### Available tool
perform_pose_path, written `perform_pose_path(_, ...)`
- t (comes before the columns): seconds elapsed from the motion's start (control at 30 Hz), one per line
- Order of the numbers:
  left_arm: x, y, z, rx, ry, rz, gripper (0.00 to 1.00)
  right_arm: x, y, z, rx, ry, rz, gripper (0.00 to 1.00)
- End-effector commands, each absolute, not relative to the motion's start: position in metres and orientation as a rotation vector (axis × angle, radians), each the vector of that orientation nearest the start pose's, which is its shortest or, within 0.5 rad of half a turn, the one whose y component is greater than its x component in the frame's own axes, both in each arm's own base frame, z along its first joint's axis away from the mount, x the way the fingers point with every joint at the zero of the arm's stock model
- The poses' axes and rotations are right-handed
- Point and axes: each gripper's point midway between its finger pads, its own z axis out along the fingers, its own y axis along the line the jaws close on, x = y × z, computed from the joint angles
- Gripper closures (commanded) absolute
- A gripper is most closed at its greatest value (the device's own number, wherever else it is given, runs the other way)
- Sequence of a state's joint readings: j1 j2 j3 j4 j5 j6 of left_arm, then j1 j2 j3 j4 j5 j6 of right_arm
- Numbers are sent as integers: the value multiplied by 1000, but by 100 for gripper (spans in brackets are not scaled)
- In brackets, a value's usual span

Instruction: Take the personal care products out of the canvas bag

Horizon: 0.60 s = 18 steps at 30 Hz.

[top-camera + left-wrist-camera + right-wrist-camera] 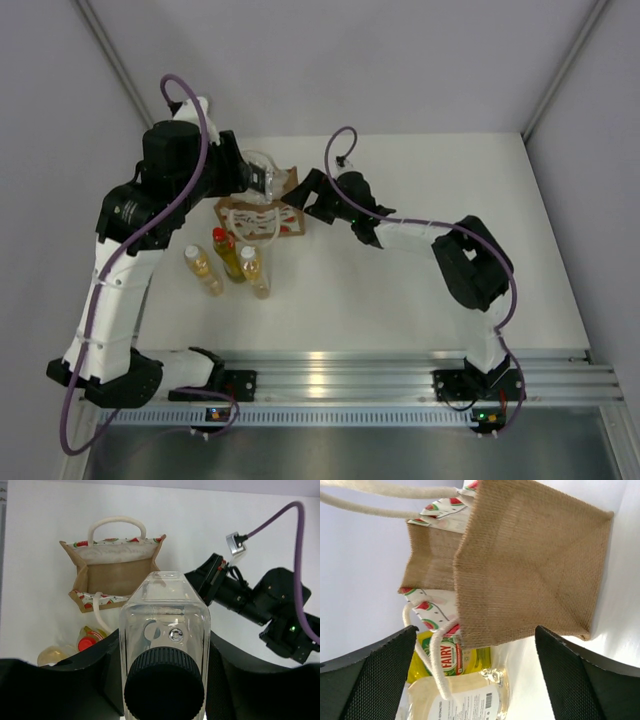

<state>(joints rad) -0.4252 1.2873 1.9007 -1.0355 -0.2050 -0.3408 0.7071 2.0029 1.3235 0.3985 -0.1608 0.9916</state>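
Next, the left gripper releases the clear bottle on the table [297,292] beside the amber bottle that is nearest the robot's right gripper.
The canvas bag [264,216] stands at the table's back left, with its mouth open and nothing visible inside in the left wrist view [116,577]. My left gripper [262,178] is shut on the clear bottle with a dark cap [165,645] and holds it up over the bag. Two amber bottles [203,270] [256,272] and the yellow-green bottle with a red cap [228,254] stand in front of the bag. My right gripper [308,197] is open beside the bag's right side [530,565]. Its fingers [375,675] are spread wide and hold nothing.
The right arm's wrist and purple cable [280,525] lie just right of the bag. Grey walls close the left, back and right sides. A metal rail [340,375] runs along the near edge.
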Motion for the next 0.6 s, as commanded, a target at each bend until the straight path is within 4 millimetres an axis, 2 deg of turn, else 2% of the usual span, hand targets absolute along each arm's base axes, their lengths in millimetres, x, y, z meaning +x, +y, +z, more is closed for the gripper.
perform_pose_path(0.0, 296, -126, 457, -20, 1843, -431, 100, 410, 420, 249, 83, 1846, 1384, 1)
perform_pose_path(0.13, 287, -130, 447, 17, 1865, -462, 100, 417, 398, 275, 88, 1791, 1388, 0)
perform_pose_path(0.2, 282, -134, 446, 42, 1869, -491, 100, 419, 386, 279, 92, 1786, 1372, 1)
perform_pose_path(0.23, 280, -136, 442, 59, 1879, -501, 100, 420, 374, 287, 102, 1776, 1354, 0)
perform_pose_path(0.3, 277, -141, 438, 81, 1891, -524, 100, 425, 355, 283, 117, 1785, 1291, 0)
perform_pose_path(0.33, 278, -141, 432, 80, 1906, -521, 100, 422, 343, 293, 124, 1771, 1268, 1)
perform_pose_path(0.37, 275, -147, 429, 101, 1918, -554, 100, 423, 331, 278, 161, 1820, 1206, 1)
perform_pose_path(0.4, 274, -148, 426, 105, 1926, -558, 100, 426, 316, 276, 176, 1825, 1157, 1)
perform_pose_path(0.43, 274, -149, 423, 103, 1934, -560, 100, 422, 304, 285, 183, 1812, 1136, 1)
perform_pose_path(0.47, 274, -151, 416, 101, 1954, -563, 100, 420, 292, 268, 208, 1856, 1088, 1)
perform_pose_path(0.5, 273, -156, 412, 113, 1966, -572, 100, 421, 278, 267, 217, 1856, 1050, 1)
perform_pose_path(0.57, 274, -160, 400, 106, 1998, -557, 100, 411, 256, 259, 239, 1877, 997, 0)
